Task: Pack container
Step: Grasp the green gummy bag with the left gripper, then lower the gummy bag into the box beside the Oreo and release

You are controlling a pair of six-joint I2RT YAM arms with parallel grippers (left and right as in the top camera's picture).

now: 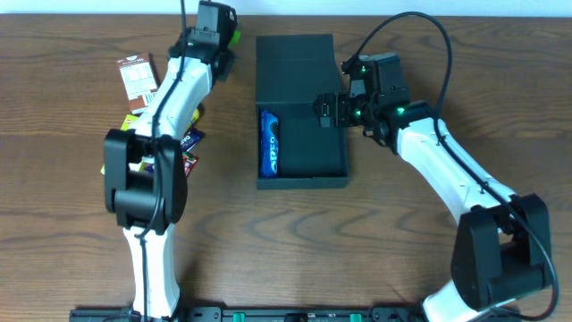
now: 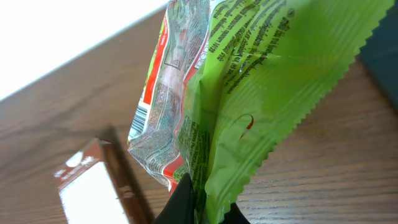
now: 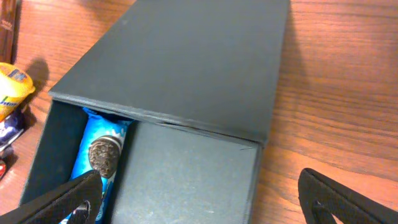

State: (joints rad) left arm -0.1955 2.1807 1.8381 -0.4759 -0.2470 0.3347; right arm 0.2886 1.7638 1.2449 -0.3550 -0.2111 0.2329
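Observation:
Next, my left gripper releases the green snack packet inside the container [image 1: 309, 150], next to the blue cookie packet.
The dark teal-black container [image 1: 332, 152] stands open in the middle of the table, its lid [image 1: 295, 58] lying flat behind it. A blue cookie packet [image 1: 270, 141] lies along its left inner wall. My left gripper [image 1: 214, 29] is at the far edge, left of the lid, shut on a green snack packet [image 1: 234, 36]. In the left wrist view the packet [image 2: 261, 93] hangs from the jaws [image 2: 205, 208] above the wood. My right gripper [image 1: 332, 109] is open and empty over the container's right side. The right wrist view shows the lid [image 3: 186, 62], the cookie packet [image 3: 99, 155] and the open jaws [image 3: 199, 205].
Several snack packets lie left of the container: a brown and white packet [image 1: 137, 79] and a small pile [image 1: 189, 148] by the left arm. The brown and white packet also shows in the left wrist view [image 2: 93, 193]. A yellow packet [image 3: 12, 87] sits left of the container.

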